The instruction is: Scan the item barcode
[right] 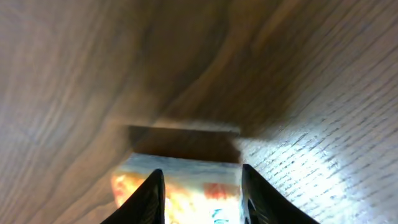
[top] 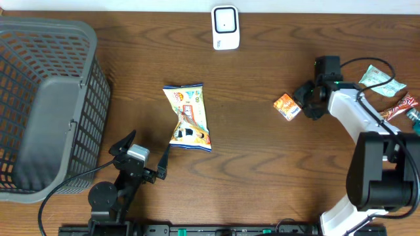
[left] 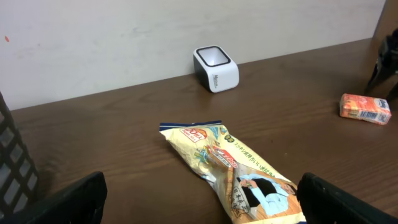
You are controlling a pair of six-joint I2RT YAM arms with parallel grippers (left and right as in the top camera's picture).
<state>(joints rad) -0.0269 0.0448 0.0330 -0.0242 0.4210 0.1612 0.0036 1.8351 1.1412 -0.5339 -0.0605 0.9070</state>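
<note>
One finger of my right gripper is over the side of the orange carton, so next I lift clear, open wide and take the carton (top: 287,107) from above.
A small orange carton (top: 287,106) lies on the brown table at the right; it also shows far right in the left wrist view (left: 365,109). My right gripper (top: 304,98) is down over it, and in its wrist view the fingers (right: 200,175) stand apart, only part open, the left one over the carton (right: 186,186). The white barcode scanner (top: 225,27) stands at the table's far edge, its window facing up (left: 216,68). My left gripper (top: 147,144) hovers wide open near the front edge (left: 202,190), empty.
A yellow snack bag (top: 189,117) lies mid-table, just ahead of the left gripper (left: 239,171). A grey mesh basket (top: 46,105) fills the left side. A green packet (top: 377,78) and a red wrapper (top: 400,106) lie beyond the right arm.
</note>
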